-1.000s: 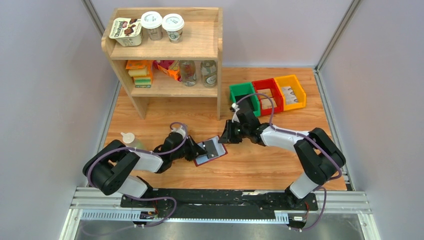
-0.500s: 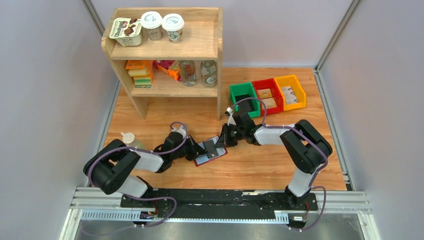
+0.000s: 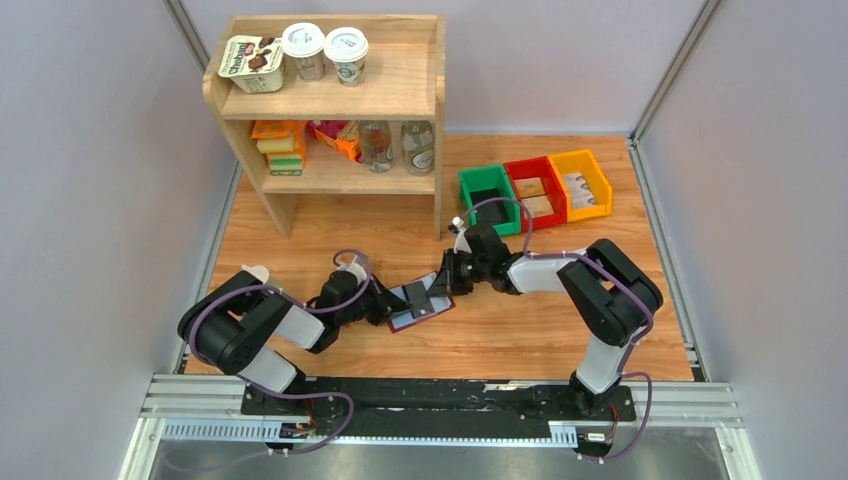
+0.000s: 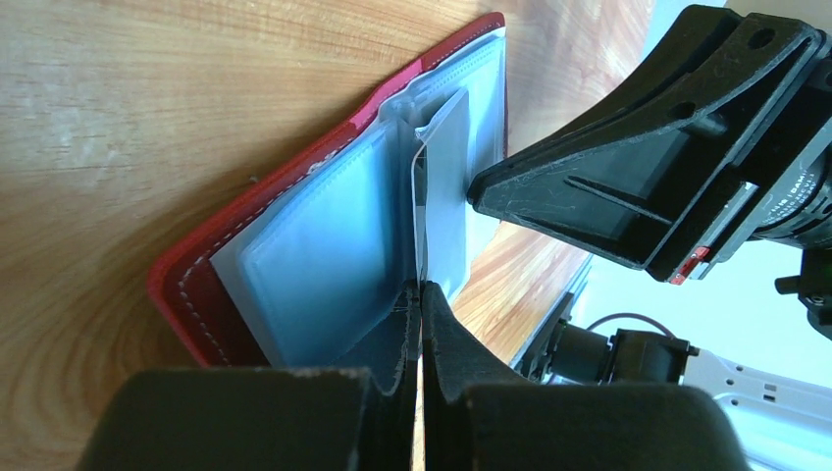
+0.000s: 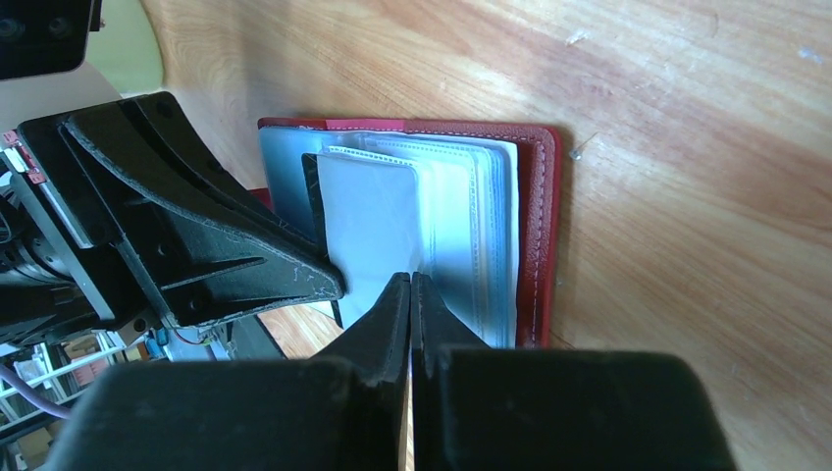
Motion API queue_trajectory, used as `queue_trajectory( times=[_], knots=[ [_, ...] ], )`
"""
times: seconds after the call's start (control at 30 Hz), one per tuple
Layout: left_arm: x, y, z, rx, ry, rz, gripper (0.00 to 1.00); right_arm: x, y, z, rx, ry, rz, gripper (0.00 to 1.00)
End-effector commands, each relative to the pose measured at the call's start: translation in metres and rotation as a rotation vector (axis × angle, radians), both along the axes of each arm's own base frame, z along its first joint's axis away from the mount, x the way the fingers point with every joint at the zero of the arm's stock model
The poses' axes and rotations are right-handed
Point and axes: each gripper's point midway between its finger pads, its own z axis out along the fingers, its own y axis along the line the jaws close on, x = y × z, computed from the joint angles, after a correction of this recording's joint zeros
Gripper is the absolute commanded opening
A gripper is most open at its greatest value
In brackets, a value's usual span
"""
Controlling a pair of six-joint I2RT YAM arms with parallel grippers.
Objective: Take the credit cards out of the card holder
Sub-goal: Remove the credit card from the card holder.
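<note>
The black card is still mostly inside the sleeve, so my left gripper should take its exposed edge (image 5: 315,196) again and pull while my right gripper holds the sleeve.
The dark-red card holder (image 3: 425,313) lies open on the wooden table between both arms, its grey-blue sleeves (image 4: 324,265) facing up. One pale sleeve (image 5: 368,221) stands up from the spine. My left gripper (image 4: 422,287) is shut, pinching the edge of a dark card sticking out of that upright sleeve, and it comes in low from the left (image 3: 403,300). From the opposite side my right gripper (image 5: 410,278) is shut, its tips meeting the same sleeve's edge (image 3: 444,285); whether it pinches anything is unclear. Any other cards cannot be told apart from the sleeves.
Green (image 3: 488,190), red (image 3: 535,188) and yellow (image 3: 582,183) bins sit at the back right. A wooden shelf (image 3: 335,105) with cups and bottles stands at the back left. A pale bottle (image 3: 255,272) stands behind the left arm's elbow.
The right gripper has moved left and down to the holder and has shut at the upright sleeve. The left arm has shifted slightly, its gripper still shut at the card holder.
</note>
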Motion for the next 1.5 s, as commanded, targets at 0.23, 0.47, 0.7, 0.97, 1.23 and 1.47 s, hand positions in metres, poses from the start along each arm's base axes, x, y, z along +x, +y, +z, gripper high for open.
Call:
queue_trajectory(
  times=[0.23, 0.47, 0.7, 0.97, 1.23, 1.47],
  knots=[
    [-0.004, 0.018, -0.009, 0.012, 0.010, 0.041, 0.11, -0.015, -0.039, -0.059, -0.202, 0.095, -0.055, 0.00],
    [-0.001, 0.014, 0.000, -0.008, -0.031, 0.023, 0.19, -0.013, -0.037, -0.059, -0.201, 0.097, -0.055, 0.00],
    [0.003, 0.008, 0.002, -0.011, -0.044, 0.001, 0.16, -0.013, -0.036, -0.059, -0.200, 0.100, -0.053, 0.00],
    [0.003, 0.006, -0.003, -0.026, -0.024, -0.004, 0.19, -0.012, -0.036, -0.059, -0.202, 0.099, -0.056, 0.00],
    [-0.002, 0.019, -0.008, -0.030, -0.005, 0.031, 0.00, -0.012, -0.041, -0.061, -0.215, 0.101, -0.061, 0.00],
    [-0.003, 0.027, -0.009, -0.021, 0.001, 0.048, 0.00, -0.011, -0.043, -0.063, -0.217, 0.104, -0.067, 0.00]
  ],
)
